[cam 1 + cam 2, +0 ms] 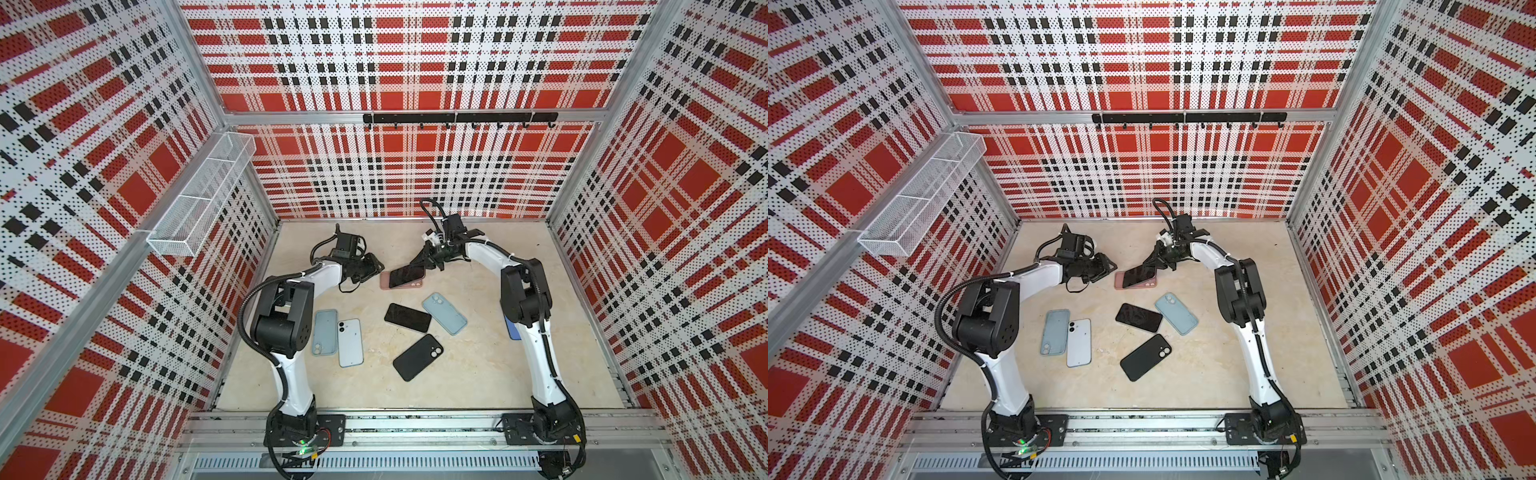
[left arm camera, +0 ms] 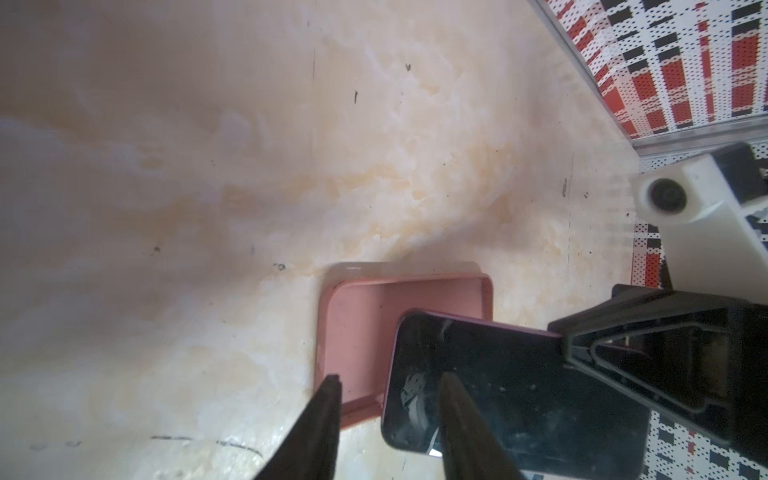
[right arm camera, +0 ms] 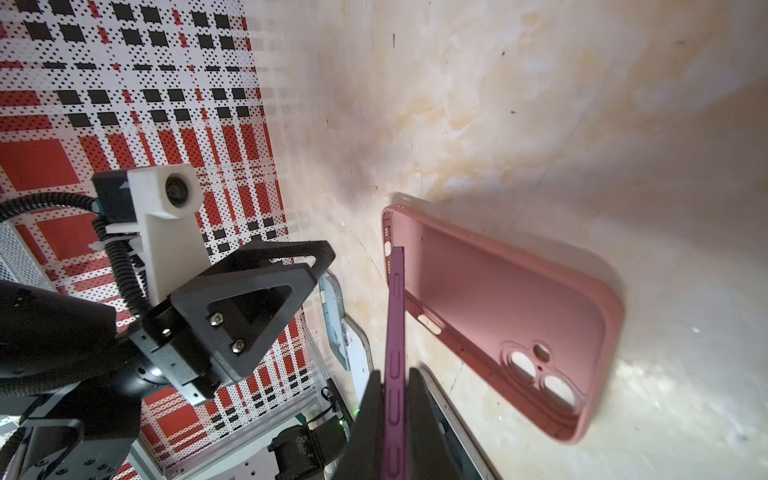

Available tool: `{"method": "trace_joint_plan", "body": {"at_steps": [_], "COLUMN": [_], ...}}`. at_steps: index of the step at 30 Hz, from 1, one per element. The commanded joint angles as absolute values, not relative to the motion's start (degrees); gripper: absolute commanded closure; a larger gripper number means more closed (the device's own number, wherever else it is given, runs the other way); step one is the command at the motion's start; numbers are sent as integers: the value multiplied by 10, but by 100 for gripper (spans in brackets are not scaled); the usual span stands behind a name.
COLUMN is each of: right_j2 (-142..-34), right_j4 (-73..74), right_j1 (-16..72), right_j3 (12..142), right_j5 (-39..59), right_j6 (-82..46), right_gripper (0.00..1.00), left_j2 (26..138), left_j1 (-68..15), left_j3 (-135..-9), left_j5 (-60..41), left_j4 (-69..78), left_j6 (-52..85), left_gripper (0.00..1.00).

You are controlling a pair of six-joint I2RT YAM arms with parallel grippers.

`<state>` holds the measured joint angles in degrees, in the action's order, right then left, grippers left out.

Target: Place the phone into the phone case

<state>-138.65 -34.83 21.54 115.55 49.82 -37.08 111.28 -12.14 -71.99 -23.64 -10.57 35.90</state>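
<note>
My right gripper is going to the open pink phone case (image 1: 405, 278) (image 3: 497, 313), just behind the black phone. It will release the purple-rimmed phone inside there.
A pink phone case (image 1: 386, 281) (image 1: 1120, 282) lies open side up on the beige table, behind the middle. Over it slants the phone (image 1: 406, 275) (image 1: 1139, 275), dark screen up, with a purple rim. My right gripper (image 3: 394, 374) (image 1: 417, 263) is shut on the phone's edge (image 3: 397, 311), above the case (image 3: 498, 299). In the left wrist view the phone (image 2: 478, 374) covers part of the case (image 2: 361, 324) and one corner sticks out past the case's rim. My left gripper (image 2: 390, 377) (image 1: 372, 266) stands open at the case's left end and holds nothing.
Nearer the front lie a light blue case (image 1: 325, 332), a pale blue phone (image 1: 350, 343), a black phone (image 1: 407, 318), another blue case (image 1: 444, 313) and a black case (image 1: 417, 357). A wire basket (image 1: 199, 199) hangs on the left wall, and a hook rail (image 1: 457, 117) on the back wall.
</note>
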Motion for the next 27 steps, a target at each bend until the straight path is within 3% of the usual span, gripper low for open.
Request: {"method": "trace_joint_plan", "body": {"at_steps": [1, 15, 27], "right_j2": [-1409, -1474, -1496], "right_j4": [-306, -279, -276], "right_j1": [219, 221, 231], "right_j3": [1185, 1189, 1174], "right_j5": [526, 553, 507], "right_j6": [-393, -383, -365], "right_gripper": [100, 100, 100], "left_j2": [1136, 1183, 1198], "left_j1": [-121, -128, -130], "left_j3": [-715, -721, -735], "left_j5": [-239, -260, -278], "left_j4": [-88, -75, -66], "left_j6": [371, 391, 402], "left_gripper": [58, 58, 58]}}
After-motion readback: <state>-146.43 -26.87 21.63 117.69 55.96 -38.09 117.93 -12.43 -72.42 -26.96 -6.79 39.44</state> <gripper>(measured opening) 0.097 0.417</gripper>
